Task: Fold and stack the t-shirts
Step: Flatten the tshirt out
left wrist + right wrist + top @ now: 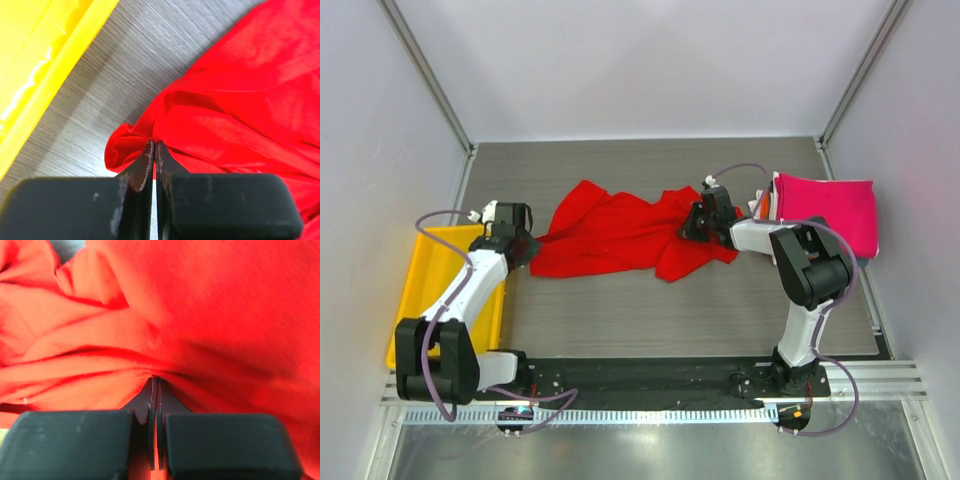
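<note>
The red t-shirt's loose flap sticks out past my left fingers, so next I open them and take the t-shirt's outer end (536, 271) before lifting.
A bright red t-shirt (620, 232) lies crumpled across the middle of the table. My left gripper (527, 252) is shut on the red t-shirt's left edge (131, 145), low over the table next to the yellow tray. My right gripper (692, 225) is shut on the red t-shirt's right part (150, 340), which fills the right wrist view. A folded magenta-pink t-shirt (828, 212) lies on top of a stack at the right edge; orange and white edges (766, 203) show at the stack's left side.
A yellow plastic tray (425, 275) sits at the table's left edge, its rim also in the left wrist view (55, 65). The grey table (650, 320) shows bare wood grain in front of the shirt. Enclosure walls stand on all sides.
</note>
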